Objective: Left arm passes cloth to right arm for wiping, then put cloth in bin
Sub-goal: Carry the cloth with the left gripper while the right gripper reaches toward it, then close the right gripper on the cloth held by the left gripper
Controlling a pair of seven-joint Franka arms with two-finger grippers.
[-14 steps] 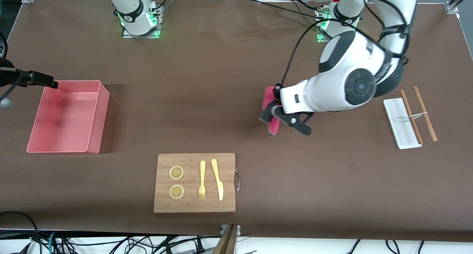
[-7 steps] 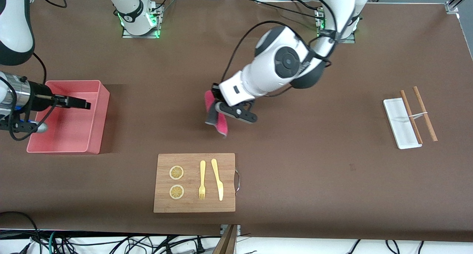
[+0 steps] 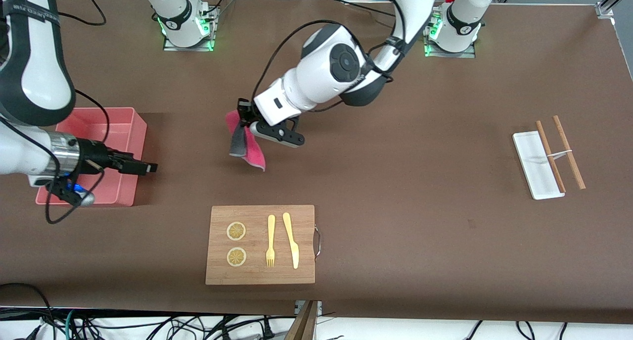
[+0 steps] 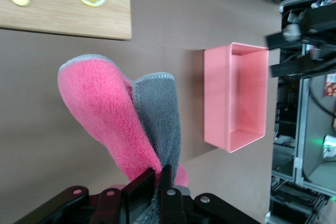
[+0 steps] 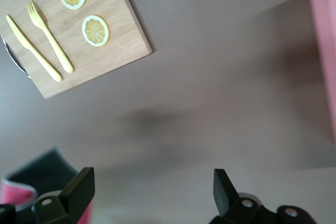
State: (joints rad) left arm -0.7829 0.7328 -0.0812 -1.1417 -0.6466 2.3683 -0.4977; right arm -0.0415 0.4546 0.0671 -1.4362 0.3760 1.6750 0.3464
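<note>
The cloth's pink corner (image 3: 231, 122) (image 5: 86, 214) sticks out beside my left gripper's fingers and is closest to my right gripper. So my right gripper should close on that corner.
My left gripper (image 3: 246, 124) is shut on the cloth (image 3: 247, 149), which hangs from it above the table, pink face and grey face both showing. In the left wrist view the cloth (image 4: 118, 114) is pinched between the fingers of the left gripper (image 4: 157, 174). My right gripper (image 3: 143, 168) is open and empty, just past the bin's (image 3: 140, 131) wall, pointing toward the cloth. In the right wrist view the right gripper (image 5: 152, 187) has its fingers wide apart, with the cloth (image 5: 16, 192) at a corner. The bin (image 4: 215, 98) is empty.
A wooden cutting board (image 3: 259, 275) with two lemon slices, a yellow fork and a yellow knife lies nearer to the front camera. A small white tray (image 3: 531, 162) with wooden chopsticks lies at the left arm's end.
My left arm has carried the cloth from the middle of the table toward the right arm's end. My right arm has come in over the bin and reached out toward the cloth.
</note>
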